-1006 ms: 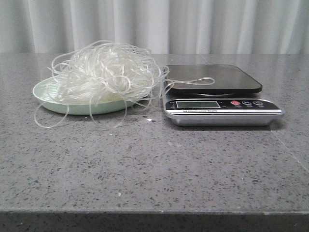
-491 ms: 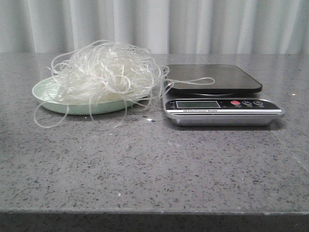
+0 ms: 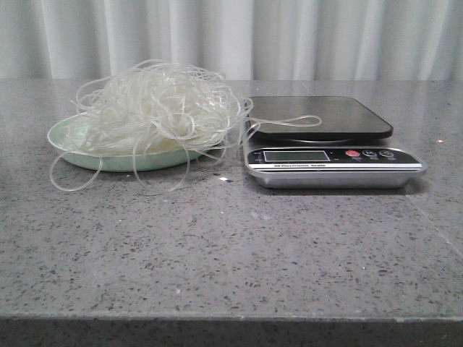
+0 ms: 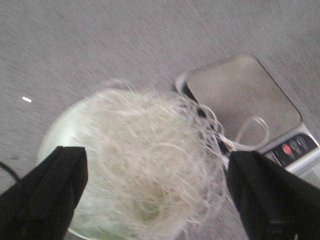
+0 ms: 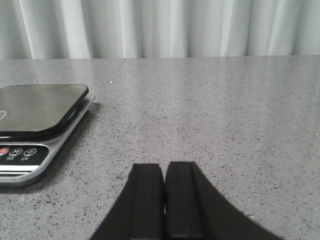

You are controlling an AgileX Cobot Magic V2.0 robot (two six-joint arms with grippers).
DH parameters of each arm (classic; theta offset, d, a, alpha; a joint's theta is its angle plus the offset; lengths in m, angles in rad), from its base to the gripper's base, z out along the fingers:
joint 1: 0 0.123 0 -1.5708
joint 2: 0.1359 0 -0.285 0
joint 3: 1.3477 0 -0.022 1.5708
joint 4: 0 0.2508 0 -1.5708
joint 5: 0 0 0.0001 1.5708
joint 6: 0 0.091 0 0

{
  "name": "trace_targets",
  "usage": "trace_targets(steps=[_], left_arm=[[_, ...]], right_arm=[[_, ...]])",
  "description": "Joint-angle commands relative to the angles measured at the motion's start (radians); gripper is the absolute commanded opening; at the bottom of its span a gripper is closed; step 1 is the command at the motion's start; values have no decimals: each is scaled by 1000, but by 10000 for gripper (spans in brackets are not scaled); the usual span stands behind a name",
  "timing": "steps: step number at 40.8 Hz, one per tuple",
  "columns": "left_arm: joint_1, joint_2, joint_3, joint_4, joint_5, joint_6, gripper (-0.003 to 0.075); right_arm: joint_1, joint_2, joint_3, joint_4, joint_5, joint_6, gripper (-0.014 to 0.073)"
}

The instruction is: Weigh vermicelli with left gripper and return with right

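Note:
Next, the left gripper moves down to the top middle of the vermicelli (image 3: pixel 154 94) (image 4: pixel 154 175) on the pale green plate and closes there.
The vermicelli (image 3: pixel 155 108) is a big loose tangle of translucent whitish strands piled on a pale green plate (image 3: pixel 65 137) at the table's left. A stray loop reaches onto the black-topped scale (image 3: pixel 325 119) to its right. In the left wrist view my left gripper (image 4: pixel 160 187) is wide open above the vermicelli (image 4: pixel 150 160), one black finger on each side of the pile, not touching it. The plate (image 4: pixel 62 132) and scale (image 4: pixel 240 95) show there too. My right gripper (image 5: pixel 164 170) is shut and empty, low over the table to the right of the scale (image 5: pixel 40 107). Neither gripper shows in the front view.
The scale's silver front panel (image 3: pixel 333 157) carries a display and a red button. A grey curtain (image 3: pixel 239 36) hangs behind the table. Stray noodle loops (image 3: pixel 69 181) trail onto the speckled grey tabletop (image 3: pixel 231 246) in front of the plate.
The front view is nearly unchanged; the plate and noodle pile look shifted very slightly to the left.

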Motion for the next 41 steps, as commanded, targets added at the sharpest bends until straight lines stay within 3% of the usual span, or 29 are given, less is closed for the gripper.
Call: trace_targets(steps=[1, 5, 14, 25, 41], left_arm=[[-7, 51, -74, -117, 50, 69, 621], [-14, 114, -92, -122, 111, 76, 621], [-65, 196, -92, -107, 103, 97, 621], [-153, 260, -92, 154, 78, 92, 621], [-155, 365, -92, 178, 61, 86, 608]], right_arm=[[-6, -16, -8, 4, -83, -2, 150], [-6, -16, -8, 4, -79, -2, 150], [-6, -16, -8, 4, -68, -2, 150], [-6, -16, -8, 4, -68, -2, 150], [-6, -16, -8, 4, -68, -2, 150]])
